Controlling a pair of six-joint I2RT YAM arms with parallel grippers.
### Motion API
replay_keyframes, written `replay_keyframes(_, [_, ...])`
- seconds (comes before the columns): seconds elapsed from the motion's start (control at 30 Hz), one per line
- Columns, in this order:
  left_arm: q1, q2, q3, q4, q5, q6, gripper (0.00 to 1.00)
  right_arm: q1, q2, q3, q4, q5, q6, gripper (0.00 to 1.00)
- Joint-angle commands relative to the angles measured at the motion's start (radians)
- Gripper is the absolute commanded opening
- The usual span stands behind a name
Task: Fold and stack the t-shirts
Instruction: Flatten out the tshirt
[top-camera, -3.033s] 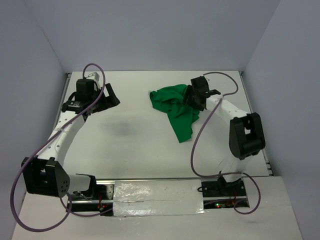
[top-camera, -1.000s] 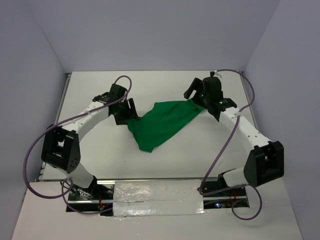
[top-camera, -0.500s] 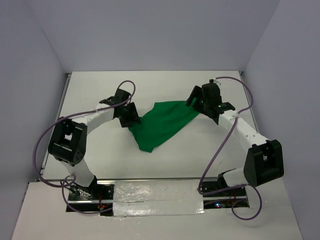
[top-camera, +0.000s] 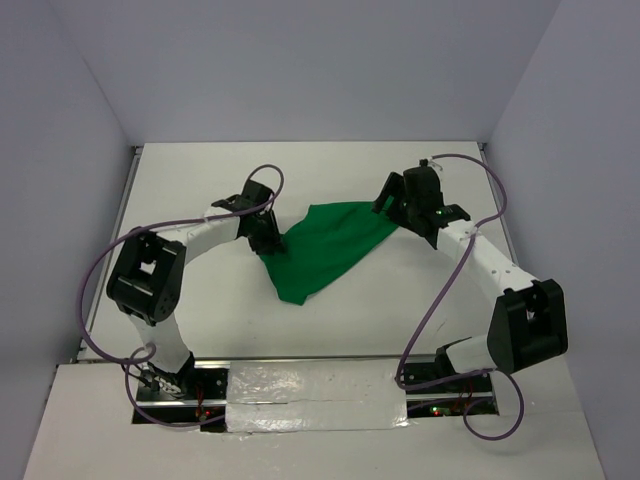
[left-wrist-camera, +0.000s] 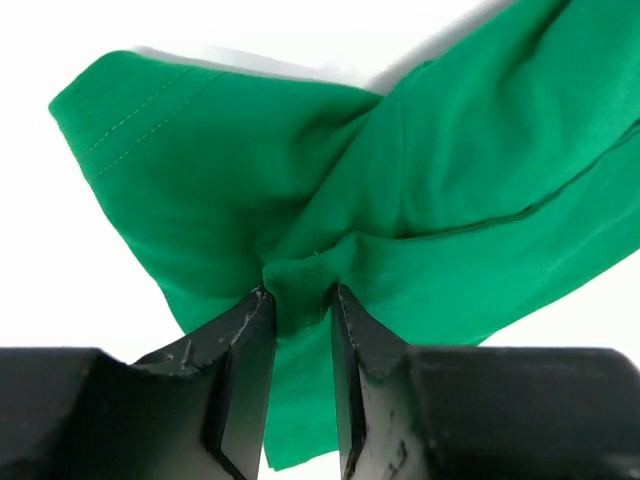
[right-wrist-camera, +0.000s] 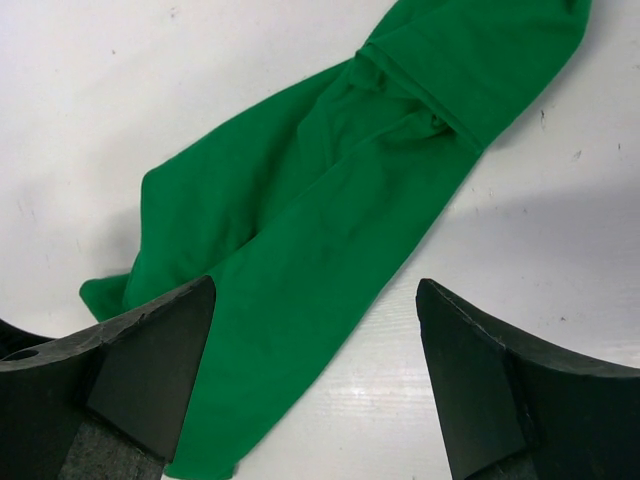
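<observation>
The robot's right gripper should close on the folded-over end's corner (top-camera: 394, 226) (right-wrist-camera: 466, 136) of the bright green t-shirt, at the end away from the left gripper.
The bright green t-shirt (top-camera: 325, 245) lies crumpled in a long diagonal band on the white table, from the upper right down to a point at the lower left. My left gripper (top-camera: 270, 240) is at its left edge. In the left wrist view the left gripper (left-wrist-camera: 302, 292) pinches a bunched fold of the t-shirt (left-wrist-camera: 420, 180) between its fingertips (left-wrist-camera: 255, 315). My right gripper (top-camera: 388, 200) hovers at the shirt's upper right end. The right gripper (right-wrist-camera: 315, 285) stands wide open above the t-shirt (right-wrist-camera: 300, 220), holding nothing.
The white table (top-camera: 200, 180) is boxed in by pale walls at the left, back and right. Purple cables (top-camera: 455, 265) loop from both arms. A taped rail (top-camera: 315, 385) with the arm bases runs along the near edge.
The left gripper has slid right to the shirt's left edge and its jaws have closed in on a fold of cloth. The right arm has risen and the shirt now reaches further left.
</observation>
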Motion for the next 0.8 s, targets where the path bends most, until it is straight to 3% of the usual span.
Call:
replay_keyframes(0.0, [-0.016, -0.013, 0.041, 0.0, -0.011, -0.009, 0.39, -0.003, -0.004, 0.022, -0.015, 0.036, -0.002, 0.89])
replay_keyframes(0.1, [-0.022, -0.03, 0.049, -0.034, -0.037, -0.006, 0.41, -0.009, 0.023, 0.042, -0.049, 0.066, -0.019, 0.94])
replay_keyframes(0.33, [-0.03, -0.061, 0.05, -0.057, -0.045, 0.018, 0.59, -0.037, 0.077, 0.057, -0.071, 0.063, -0.022, 0.95])
replay_keyframes(0.77, [-0.081, -0.068, 0.098, -0.097, -0.12, 0.017, 0.56, -0.04, 0.074, 0.036, -0.057, 0.043, -0.017, 0.95])
